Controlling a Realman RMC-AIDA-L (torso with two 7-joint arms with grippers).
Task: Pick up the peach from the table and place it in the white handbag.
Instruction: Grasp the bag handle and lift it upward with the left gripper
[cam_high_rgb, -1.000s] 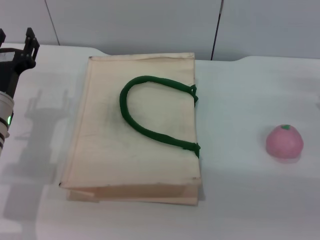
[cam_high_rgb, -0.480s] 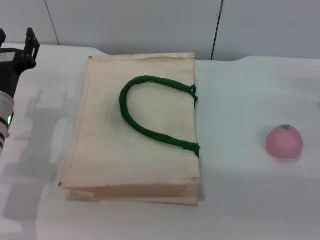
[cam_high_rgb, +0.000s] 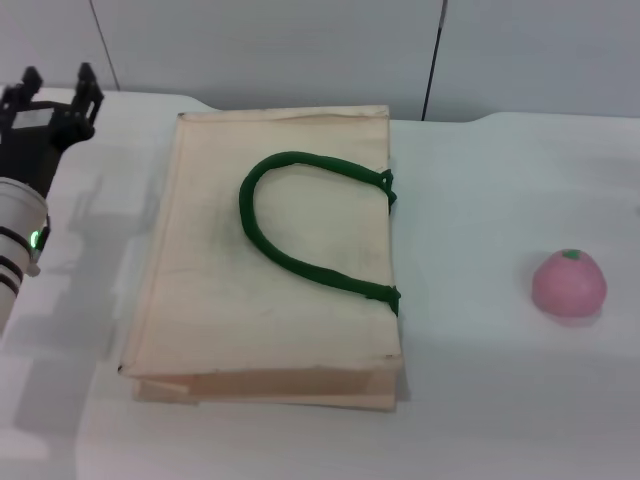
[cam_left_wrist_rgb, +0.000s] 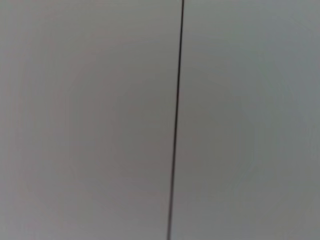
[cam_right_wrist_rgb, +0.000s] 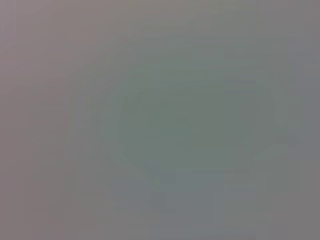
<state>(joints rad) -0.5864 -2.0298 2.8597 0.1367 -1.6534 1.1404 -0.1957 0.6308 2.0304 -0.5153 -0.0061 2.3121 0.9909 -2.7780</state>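
Note:
The white handbag has a dark green handle with a middle bend (cam_high_rgb: 247, 192). Next, my left gripper goes there and closes on it, lifting the handle.
The white handbag (cam_high_rgb: 270, 260) lies flat in the middle of the table (cam_high_rgb: 480, 200), its dark green handle (cam_high_rgb: 300, 220) looped on top. The peach (cam_high_rgb: 568, 283), small, pink and round with a green mark on top, sits on the table well to the right of the bag. My left gripper (cam_high_rgb: 58, 85) is open and empty, raised at the far left, to the left of the bag's far corner. My right gripper is out of view. The wrist views show only plain grey surfaces.
A grey panelled wall (cam_high_rgb: 300, 50) with a dark vertical seam stands behind the table. The table's far edge has a notch near the back left (cam_high_rgb: 195, 100).
My left gripper has moved to the right and a little toward the bag. The bag and the peach have not moved.

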